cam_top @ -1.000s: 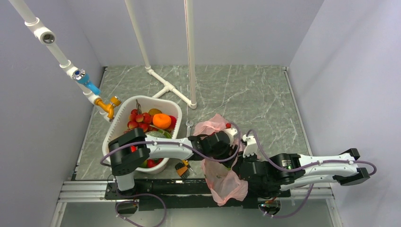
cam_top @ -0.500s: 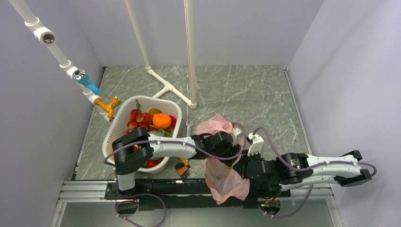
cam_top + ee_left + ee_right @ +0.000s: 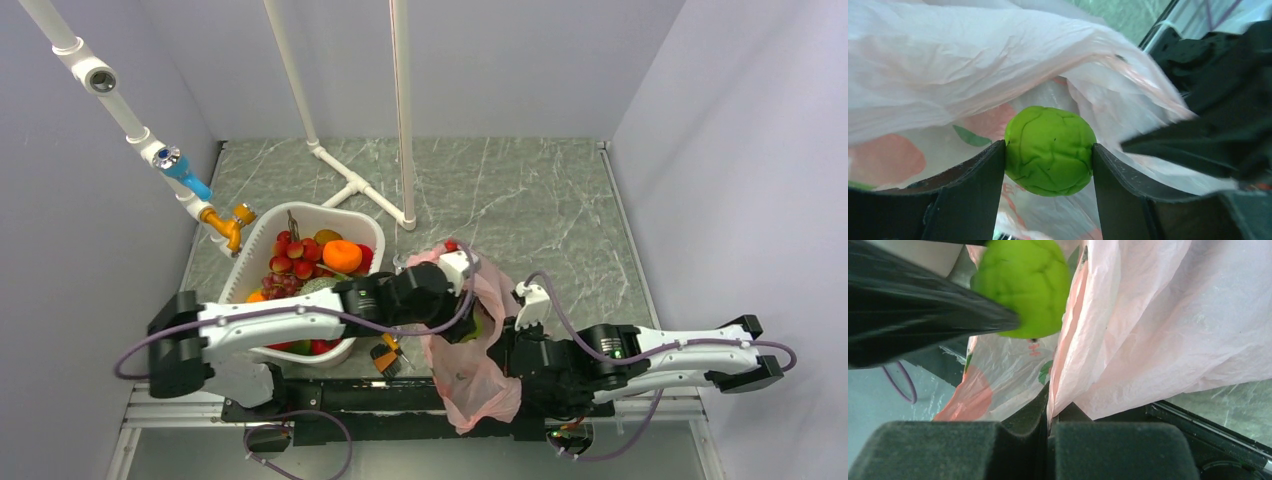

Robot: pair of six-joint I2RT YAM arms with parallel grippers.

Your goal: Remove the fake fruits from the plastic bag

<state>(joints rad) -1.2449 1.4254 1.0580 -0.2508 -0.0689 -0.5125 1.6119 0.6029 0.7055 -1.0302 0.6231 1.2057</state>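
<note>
The robot's left gripper should release the light green fruit in the white basket (image 3: 328,231), behind the orange.
The pink plastic bag (image 3: 478,375) hangs crumpled between my two arms near the table's front edge. My left gripper (image 3: 1048,148) is shut on the light green fruit (image 3: 1050,150) and holds it at the bag's open mouth, with bag film (image 3: 973,65) above and behind it. In the right wrist view the green fruit (image 3: 1023,285) shows beside a left finger (image 3: 923,315). My right gripper (image 3: 1050,400) is shut on a fold of the bag's edge (image 3: 1158,330). From above, the left gripper (image 3: 462,300) is just left of the right gripper (image 3: 508,340). No red or orange fruit shows in the bag.
A white basket (image 3: 262,232) holding grapes, an orange and other fruit stands left of the bag, under my left arm. A white pipe frame (image 3: 345,180) rises behind it. A small orange and black brush (image 3: 385,357) lies beside the bag. Walls close in on both sides.
My left arm has swung back and to the left, drawing its gripper with the green fruit up towards the bag's mouth. The right gripper has held its grip on the bag.
</note>
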